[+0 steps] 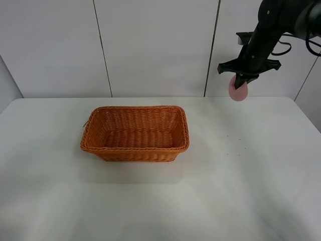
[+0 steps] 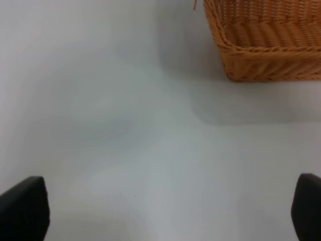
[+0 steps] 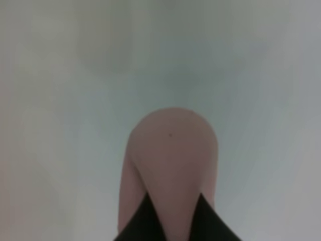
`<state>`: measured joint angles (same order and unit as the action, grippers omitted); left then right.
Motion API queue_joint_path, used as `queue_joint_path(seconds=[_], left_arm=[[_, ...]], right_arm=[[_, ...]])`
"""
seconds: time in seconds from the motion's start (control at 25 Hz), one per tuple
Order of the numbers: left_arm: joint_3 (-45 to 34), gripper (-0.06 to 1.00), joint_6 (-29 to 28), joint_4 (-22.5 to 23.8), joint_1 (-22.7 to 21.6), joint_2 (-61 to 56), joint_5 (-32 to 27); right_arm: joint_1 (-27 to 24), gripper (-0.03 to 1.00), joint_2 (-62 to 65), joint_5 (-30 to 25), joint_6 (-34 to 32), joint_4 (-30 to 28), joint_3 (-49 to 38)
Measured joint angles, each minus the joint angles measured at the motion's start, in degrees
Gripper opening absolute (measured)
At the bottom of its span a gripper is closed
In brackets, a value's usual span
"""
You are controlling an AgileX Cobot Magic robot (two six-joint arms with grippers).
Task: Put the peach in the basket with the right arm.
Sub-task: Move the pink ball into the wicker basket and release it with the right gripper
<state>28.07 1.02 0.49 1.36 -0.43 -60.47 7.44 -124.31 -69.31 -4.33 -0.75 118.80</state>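
Observation:
The robot's right gripper needs to release the pink peach on the middle of the wicker basket's bottom [image 1: 141, 135].
The soft pink item [image 1: 237, 91] hangs high above the table's far right, clamped in my right gripper [image 1: 242, 80] at the end of the black right arm [image 1: 266, 35]. The right wrist view shows the item [image 3: 173, 160] filling the middle, with a dark finger [image 3: 173, 221] pressed against it. The orange-brown wicker basket [image 1: 134, 133] sits left of centre on the table, well to the left of and below the pink item. In the left wrist view a corner of the basket [image 2: 266, 45] lies ahead, and my left gripper [image 2: 165, 211] stands open with its fingertips [image 2: 22, 208] wide apart.
The white table [image 1: 241, 175] spreads around the basket. A white panelled wall [image 1: 150, 45] rises behind it. Loose black cables [image 1: 308, 42] hang from the right arm at the top right.

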Motion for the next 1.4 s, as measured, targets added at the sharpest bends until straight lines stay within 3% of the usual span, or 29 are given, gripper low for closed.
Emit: queue_joint_path(seconds=[0.36,0.8,1.08,1.4], left_arm=[[0.00,0.99,0.00,0.00,0.00,0.00,0.00],[0.00,0.99,0.00,0.00,0.00,0.00,0.00],[0.00,0.99,0.00,0.00,0.00,0.00,0.00],[0.00,0.99,0.00,0.00,0.00,0.00,0.00]], right_arm=[[2.75,-0.01,0.12,-0.55,0.03,0.41,1.36],[21.77,-0.01,0.05,-0.40,0.10,0.75,1.36],[30.68,-0.01,-3.11,4.57,0.10,-0.71,1.43],[31.91,0.01,-11.82,13.69,0.05,-0.79,1.43]])
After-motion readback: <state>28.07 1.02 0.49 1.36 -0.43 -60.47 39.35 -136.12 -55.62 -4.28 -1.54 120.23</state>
